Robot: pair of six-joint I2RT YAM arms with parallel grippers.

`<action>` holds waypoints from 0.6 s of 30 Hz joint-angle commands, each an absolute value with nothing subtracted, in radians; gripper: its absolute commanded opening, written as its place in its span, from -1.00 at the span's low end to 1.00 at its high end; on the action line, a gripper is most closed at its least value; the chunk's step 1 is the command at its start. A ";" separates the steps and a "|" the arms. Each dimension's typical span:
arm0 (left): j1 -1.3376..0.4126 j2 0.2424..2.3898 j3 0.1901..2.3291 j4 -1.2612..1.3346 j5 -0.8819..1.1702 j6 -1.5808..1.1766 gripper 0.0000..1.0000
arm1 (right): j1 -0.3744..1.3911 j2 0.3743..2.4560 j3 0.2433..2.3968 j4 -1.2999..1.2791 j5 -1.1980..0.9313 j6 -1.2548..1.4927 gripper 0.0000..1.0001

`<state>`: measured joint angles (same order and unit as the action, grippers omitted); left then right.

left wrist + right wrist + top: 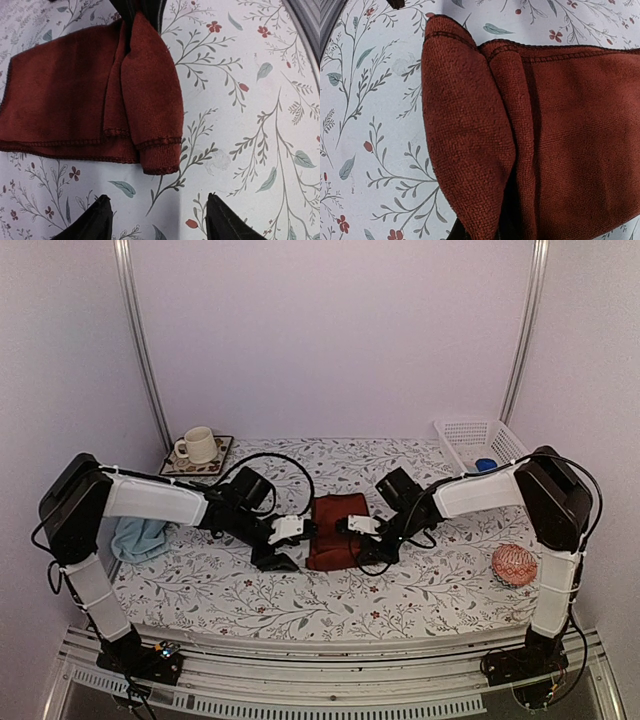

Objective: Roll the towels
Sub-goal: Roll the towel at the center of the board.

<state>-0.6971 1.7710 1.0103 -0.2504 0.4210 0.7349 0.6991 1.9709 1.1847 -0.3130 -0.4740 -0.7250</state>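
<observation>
The fold's loose end sticks past the towel's edge near my open left gripper, which should pinch the fold there [156, 131] as my right gripper steadies it.
A dark red towel [335, 525] lies folded at the middle of the floral tablecloth. Its near strip is turned up into a loose fold [150, 95], also seen in the right wrist view [465, 130]. My right gripper [368, 552] is shut on that fold at the towel's right end; its fingers are mostly hidden under the cloth [502, 225]. My left gripper [274, 560] is open and empty, its fingertips [102, 202] above the table just short of the fold's left end, not touching the towel.
A light blue cloth [140, 538] lies at the left edge. A mug [197, 445] stands on a coaster at the back left. A white basket [470, 435] holding a blue item is at the back right. A pink patterned bowl [515, 565] sits at the right.
</observation>
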 commanded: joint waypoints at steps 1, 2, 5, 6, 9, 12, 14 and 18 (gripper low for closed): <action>-0.696 1.709 0.965 -0.149 0.383 0.738 0.28 | 0.684 2.035 1.245 -0.424 -0.526 -0.638 -0.95; -0.703 1.700 0.951 -0.127 0.373 0.746 0.27 | 0.676 2.041 1.255 -0.434 -0.544 -0.633 -0.95; -0.738 1.682 0.894 -0.032 0.314 0.782 0.27 | 0.644 2.063 1.279 -0.468 -0.599 -0.604 -0.94; -0.753 1.681 0.875 0.003 0.285 0.794 0.27 | 0.638 2.072 1.282 -0.476 -0.609 -0.592 -0.94; -0.788 1.689 0.842 0.108 0.229 0.825 0.27 | 0.623 2.091 1.298 -0.489 -0.630 -0.570 -0.94; -0.816 1.724 0.841 0.185 0.198 0.853 0.27 | 0.608 2.118 1.328 -0.507 -0.665 -0.550 -0.93; -0.833 1.752 0.842 0.230 0.175 0.883 0.28 | 0.603 2.133 1.344 -0.520 -0.675 -0.530 -0.93; -0.866 1.788 0.837 0.336 0.136 0.918 0.27 | 0.588 2.159 1.364 -0.542 -0.695 -0.493 -0.92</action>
<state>-0.8341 1.7473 0.8444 0.1791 0.1925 0.8623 0.6071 2.1006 1.3430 -0.4770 -0.6880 -0.5491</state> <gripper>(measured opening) 0.638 0.088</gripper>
